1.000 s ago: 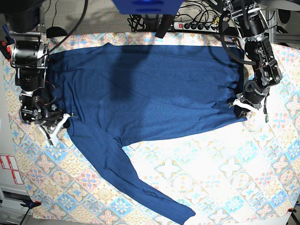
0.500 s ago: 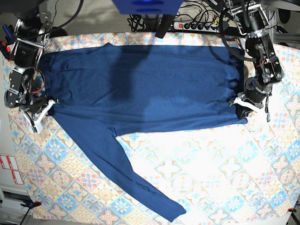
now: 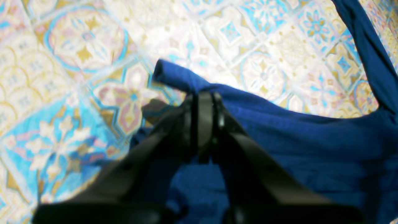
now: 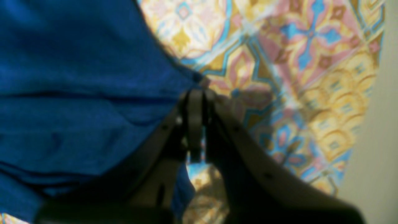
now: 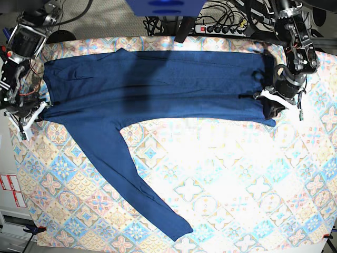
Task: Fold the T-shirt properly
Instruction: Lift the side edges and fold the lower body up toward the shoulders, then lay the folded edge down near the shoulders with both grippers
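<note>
The robot's right gripper needs to release the T-shirt's corner slightly inward, at the navy band's end (image 5: 61, 101) beside the start of the trailing sleeve.
The dark navy T-shirt (image 5: 158, 89) lies as a wide band across the far half of the table. One long sleeve (image 5: 131, 179) trails diagonally toward the near edge. At the right of the base view, my left gripper (image 5: 267, 100) is shut on the shirt's bunched right edge. The left wrist view shows a fold of T-shirt (image 3: 279, 130) pinched in the shut left gripper (image 3: 202, 95). On the left side, my right gripper (image 5: 32, 117) is shut on the shirt's left corner. In the right wrist view the T-shirt (image 4: 77, 93) edge runs into the shut right gripper (image 4: 196, 93).
The pastel tile-patterned tablecloth (image 5: 237, 184) covers the table. A power strip (image 5: 218, 27) and cables lie beyond the far edge. A blue object (image 5: 163, 6) hangs at the top centre. Red-and-white labels (image 5: 10, 190) sit off the table's left side.
Both grippers have moved toward the far edge, pulling the shirt's near edge with them. The body now shows as a narrower band, and the sleeve has been dragged left and back.
</note>
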Action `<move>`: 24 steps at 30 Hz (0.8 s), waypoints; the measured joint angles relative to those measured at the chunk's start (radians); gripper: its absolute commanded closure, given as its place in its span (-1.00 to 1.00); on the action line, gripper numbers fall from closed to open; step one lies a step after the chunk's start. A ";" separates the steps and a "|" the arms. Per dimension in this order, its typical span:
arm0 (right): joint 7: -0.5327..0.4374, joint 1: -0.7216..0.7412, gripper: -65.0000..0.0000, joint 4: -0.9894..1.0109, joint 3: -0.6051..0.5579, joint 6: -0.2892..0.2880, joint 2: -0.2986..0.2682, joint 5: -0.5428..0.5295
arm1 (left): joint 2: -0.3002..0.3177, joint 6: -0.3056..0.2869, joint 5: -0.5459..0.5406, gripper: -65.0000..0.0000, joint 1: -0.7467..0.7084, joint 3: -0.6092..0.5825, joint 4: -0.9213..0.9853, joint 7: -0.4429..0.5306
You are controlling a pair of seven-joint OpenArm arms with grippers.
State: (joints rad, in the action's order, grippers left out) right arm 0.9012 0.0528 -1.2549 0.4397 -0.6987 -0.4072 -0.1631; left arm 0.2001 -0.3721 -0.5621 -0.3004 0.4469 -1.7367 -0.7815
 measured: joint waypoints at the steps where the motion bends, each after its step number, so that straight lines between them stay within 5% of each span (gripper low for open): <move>1: -0.003 -0.022 0.98 -0.027 0.002 0.000 0.000 -0.012 | 0.002 0.000 -0.003 1.00 -0.013 0.001 -0.001 0.001; 11: 0.064 -0.190 0.98 -0.178 0.004 0.003 -0.002 -0.230 | 0.002 0.001 0.002 1.00 -0.102 0.002 -0.010 0.000; 24: 0.062 -0.258 0.98 -0.280 0.005 0.003 0.000 -0.234 | 0.040 -0.001 0.071 1.00 -0.078 -0.005 0.117 0.000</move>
State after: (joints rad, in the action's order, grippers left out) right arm 0.9634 -0.2054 -1.5349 0.4442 -0.6960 -0.4076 -0.3969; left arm 0.2398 -0.3733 -0.4908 -0.3782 0.4419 -1.6199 -0.7811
